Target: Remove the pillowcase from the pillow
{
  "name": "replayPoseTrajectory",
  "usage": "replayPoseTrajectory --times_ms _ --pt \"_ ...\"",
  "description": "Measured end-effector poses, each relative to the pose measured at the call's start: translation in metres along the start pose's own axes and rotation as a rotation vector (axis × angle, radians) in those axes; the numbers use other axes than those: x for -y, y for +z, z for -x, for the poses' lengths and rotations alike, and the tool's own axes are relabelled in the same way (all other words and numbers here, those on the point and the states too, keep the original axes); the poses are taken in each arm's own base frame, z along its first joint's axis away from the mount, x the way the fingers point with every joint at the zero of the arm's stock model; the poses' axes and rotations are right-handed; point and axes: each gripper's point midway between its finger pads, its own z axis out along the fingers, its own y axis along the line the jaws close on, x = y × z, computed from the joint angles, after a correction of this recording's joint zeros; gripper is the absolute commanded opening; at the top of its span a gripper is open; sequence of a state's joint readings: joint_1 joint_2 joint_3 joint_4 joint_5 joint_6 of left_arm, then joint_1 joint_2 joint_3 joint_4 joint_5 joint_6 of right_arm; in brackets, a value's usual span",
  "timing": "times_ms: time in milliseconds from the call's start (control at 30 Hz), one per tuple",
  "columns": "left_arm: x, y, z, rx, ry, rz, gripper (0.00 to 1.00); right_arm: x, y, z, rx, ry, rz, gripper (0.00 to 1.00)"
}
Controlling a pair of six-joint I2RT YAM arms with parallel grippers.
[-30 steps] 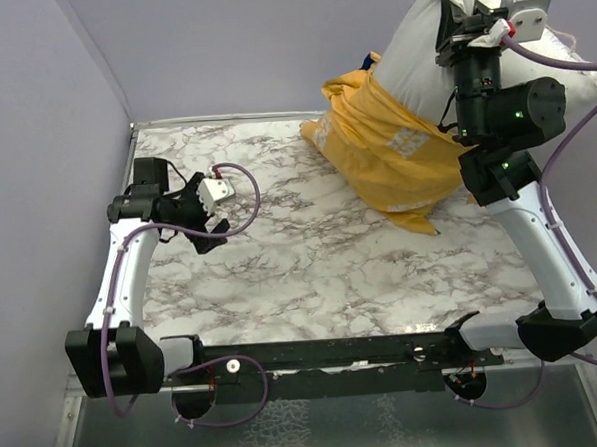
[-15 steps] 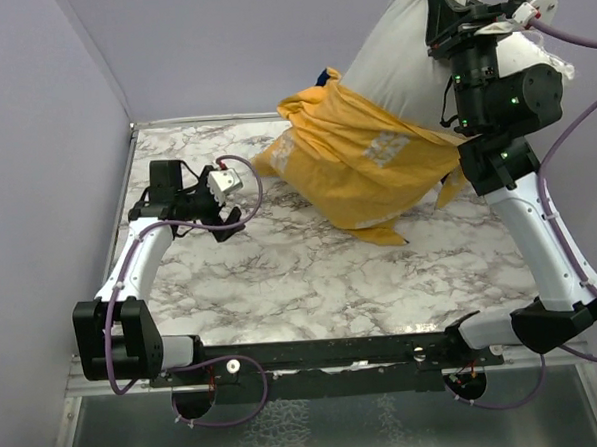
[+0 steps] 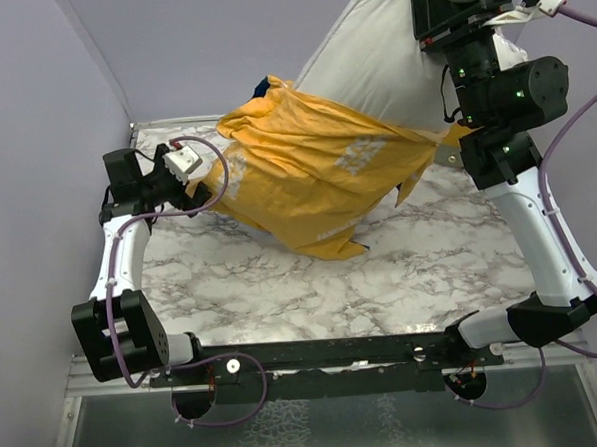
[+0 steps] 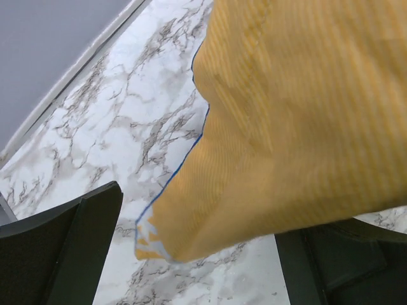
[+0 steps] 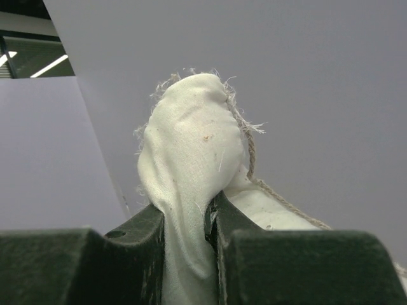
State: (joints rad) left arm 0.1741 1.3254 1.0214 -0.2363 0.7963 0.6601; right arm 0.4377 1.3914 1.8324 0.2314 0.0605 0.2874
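The pillowcase's blue-trimmed corner hangs loose and the pillow is half inside, so I should reach farther in with my left gripper, grip the pillowcase's cloth [image 4: 222, 190] and pull away.
My right gripper [image 3: 430, 4] is raised high at the back right, shut on a bunched corner of the white pillow [image 3: 370, 64]. In the right wrist view the pillow's cloth [image 5: 191, 159] is pinched between the fingers of my right gripper [image 5: 189, 219]. The pillow hangs tilted, its lower half inside the yellow-orange pillowcase [image 3: 311, 173], which sags to the marble table [image 3: 282, 284]. My left gripper [image 3: 205, 191] is open at the pillowcase's left edge. In the left wrist view a blue-trimmed corner of the pillowcase [image 4: 267, 127] hangs between the spread fingers of my left gripper [image 4: 197, 267], untouched by them.
Grey walls close in the table on the left and at the back [image 3: 219, 47]. The table's raised rim [image 4: 70, 76] runs along its left side. The arms' bases and a black crossbar [image 3: 326, 357] sit at the near edge.
My right gripper has lifted the pillow higher and swung it left, dragging the pillowcase left across the table. My left gripper has moved back and turned to the pillowcase's left edge.
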Motion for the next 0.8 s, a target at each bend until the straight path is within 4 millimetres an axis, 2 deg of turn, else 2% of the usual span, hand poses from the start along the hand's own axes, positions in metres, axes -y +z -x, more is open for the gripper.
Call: replayPoseTrajectory --times_ms 67,100,267,333,467,533,567,600,633,667,700,733,800 --pt "-0.004 -0.006 -0.003 -0.010 0.025 -0.019 0.93 -0.004 0.001 0.003 0.005 0.029 0.014 0.01" --pt "0.000 -0.008 -0.006 -0.019 0.043 -0.056 0.91 -0.005 0.001 0.004 0.007 0.042 0.019 0.01" --pt "0.050 -0.013 -0.025 -0.058 0.000 -0.315 0.83 -0.009 0.002 0.009 0.013 0.100 0.032 0.01" --pt "0.067 -0.015 -0.031 -0.070 -0.032 -0.417 0.75 -0.010 0.002 0.009 0.013 0.116 0.032 0.01" --pt "0.096 -0.022 -0.040 -0.088 -0.118 -0.572 0.48 -0.009 0.002 0.009 0.013 0.132 0.029 0.01" --pt "0.105 -0.025 -0.043 -0.090 -0.155 -0.612 0.24 -0.009 0.002 0.010 0.014 0.141 0.026 0.01" --pt "0.109 -0.027 -0.042 -0.090 -0.174 -0.625 0.16 -0.009 0.002 0.010 0.014 0.145 0.025 0.01" --pt "0.110 -0.027 -0.041 -0.087 -0.180 -0.628 0.15 -0.008 0.002 0.010 0.015 0.147 0.023 0.01" --pt "0.110 -0.027 -0.039 -0.080 -0.189 -0.628 0.21 -0.007 0.002 0.010 0.016 0.151 0.020 0.01" --pt "0.109 -0.026 -0.038 -0.073 -0.201 -0.618 0.50 -0.006 0.002 0.010 0.016 0.157 0.018 0.01" --pt "0.108 -0.024 -0.038 -0.072 -0.215 -0.606 0.90 -0.006 0.002 0.010 0.016 0.162 0.017 0.01" --pt "0.106 -0.021 -0.038 -0.066 -0.222 -0.586 0.98 -0.006 0.002 0.010 0.016 0.171 0.015 0.01" --pt "0.103 -0.017 -0.039 -0.058 -0.250 -0.533 0.99 -0.005 0.002 0.009 0.014 0.184 0.012 0.01"
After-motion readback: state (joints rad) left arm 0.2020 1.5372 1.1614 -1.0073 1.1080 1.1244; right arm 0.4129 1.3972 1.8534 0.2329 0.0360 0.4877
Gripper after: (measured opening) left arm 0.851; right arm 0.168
